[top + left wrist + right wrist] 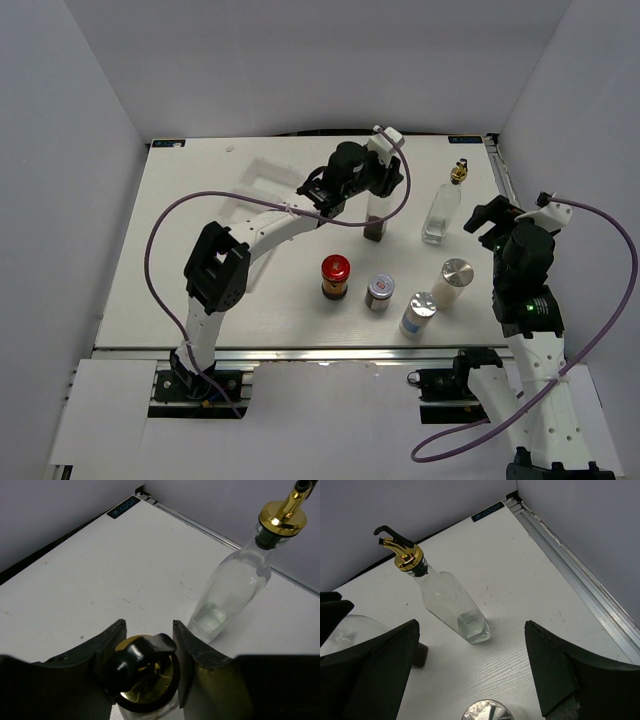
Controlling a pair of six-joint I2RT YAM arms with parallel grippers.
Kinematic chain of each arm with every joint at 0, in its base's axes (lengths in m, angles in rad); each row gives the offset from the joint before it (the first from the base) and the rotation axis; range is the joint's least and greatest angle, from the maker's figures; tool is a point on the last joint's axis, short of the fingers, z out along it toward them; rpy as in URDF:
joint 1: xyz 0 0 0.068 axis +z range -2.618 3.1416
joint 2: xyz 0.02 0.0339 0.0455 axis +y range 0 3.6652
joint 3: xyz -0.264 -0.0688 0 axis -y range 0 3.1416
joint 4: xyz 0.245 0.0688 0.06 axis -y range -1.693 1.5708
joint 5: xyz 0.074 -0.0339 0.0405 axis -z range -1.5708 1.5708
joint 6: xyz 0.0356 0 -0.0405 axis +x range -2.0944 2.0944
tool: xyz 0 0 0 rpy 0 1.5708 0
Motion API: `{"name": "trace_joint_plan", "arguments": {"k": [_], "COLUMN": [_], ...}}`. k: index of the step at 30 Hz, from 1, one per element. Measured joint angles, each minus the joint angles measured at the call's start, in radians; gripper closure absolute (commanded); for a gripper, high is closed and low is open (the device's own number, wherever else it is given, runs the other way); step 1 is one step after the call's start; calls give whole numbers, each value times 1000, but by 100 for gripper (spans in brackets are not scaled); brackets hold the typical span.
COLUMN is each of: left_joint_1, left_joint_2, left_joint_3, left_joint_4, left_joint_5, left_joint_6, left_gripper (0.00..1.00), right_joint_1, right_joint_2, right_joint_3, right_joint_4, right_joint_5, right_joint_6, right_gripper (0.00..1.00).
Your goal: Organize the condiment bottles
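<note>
I should use my left gripper to set the tall glass bottle with the dark base into the white tray's rearmost compartment (pixel 266 188) and let go of it there.
My left gripper (pixel 374 197) is shut on the gold pourer top of a tall glass bottle (pixel 375 228) with a dark base, at the table's back middle. In the left wrist view the fingers (pixel 112 640) flank its cap (pixel 145 672). The second tall clear bottle (pixel 441 208) stands upright just to the right; it also shows in the left wrist view (pixel 235 587). My right gripper (pixel 488 215) is open and empty beside that bottle (pixel 451 600). A red-capped jar (pixel 335 277), a small silver-lidded jar (pixel 380 291) and two silver-topped shakers (pixel 455 275) (pixel 418 312) stand nearer the front.
A white stepped tray (pixel 262 178) lies faintly visible at the back left. Grey walls close in the table on three sides. A metal rail (pixel 580 575) runs along the right edge. One shaker's top (pixel 487 711) sits just below my right gripper.
</note>
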Motion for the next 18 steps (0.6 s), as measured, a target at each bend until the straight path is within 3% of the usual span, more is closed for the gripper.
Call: {"name": "trace_joint_plan", "arguments": {"k": [3, 5, 18], "left_joint_1": [-1, -2, 10], "left_joint_2": [7, 7, 52], "left_joint_3": [1, 5, 229], "left_joint_4": [-5, -11, -193], "left_joint_5": [-14, -28, -219], "left_joint_6": [8, 8, 8], "left_gripper": [76, 100, 100], "right_joint_1": [0, 0, 0], "right_joint_2": [-9, -14, -35], "right_joint_3": [-6, -6, -40], "right_joint_4": [0, 0, 34], "right_joint_5": [0, 0, 3], "right_joint_6": [-4, -5, -11], "right_gripper": [11, 11, 11]}}
